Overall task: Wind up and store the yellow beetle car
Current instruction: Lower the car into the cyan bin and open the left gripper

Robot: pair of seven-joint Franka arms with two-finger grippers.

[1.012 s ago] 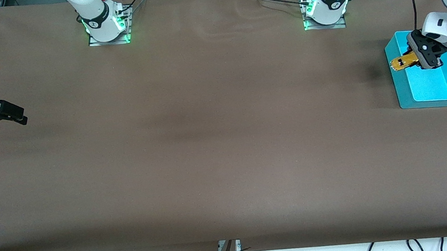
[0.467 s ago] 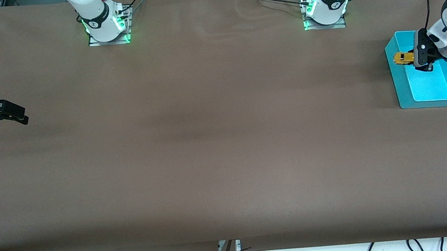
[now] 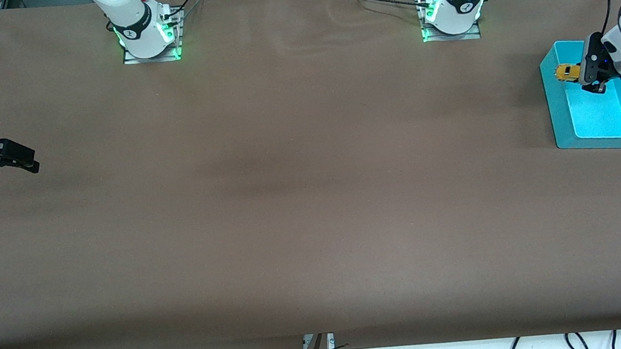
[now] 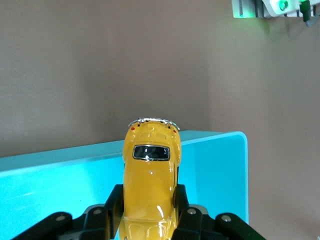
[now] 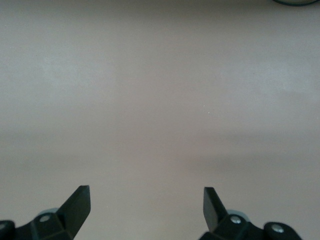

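I need to release the yellow beetle car, now hanging over the teal bin, from my left gripper inside the teal bin's corner [image 3: 579, 74] [image 4: 165, 200] closest to the arm bases.
The yellow beetle car [image 3: 565, 72] hangs in the air, pinched by its sides in my left gripper [image 3: 577, 72], which is shut on it. It is over the teal bin [image 3: 560, 116], at the corner farthest from the front camera. In the left wrist view the yellow beetle car [image 4: 151, 170] lies level between the black fingers [image 4: 114, 202] of my left gripper [image 4: 150, 202], and its chrome bumper reaches just past the teal bin's rim [image 4: 215, 137]. My right gripper [image 3: 24, 160] waits open above the table's edge at the right arm's end. The right wrist view shows my right gripper [image 5: 146, 197] holding nothing.
The teal bin holds nothing else that shows and stands at the left arm's end of the brown table [image 3: 301, 198]. The two arm bases [image 3: 149, 36] stand along the table edge farthest from the front camera.
My left gripper has carried the car over the bin away from the front camera and turned it level. The bin has shifted slightly. The right arm has stayed still.
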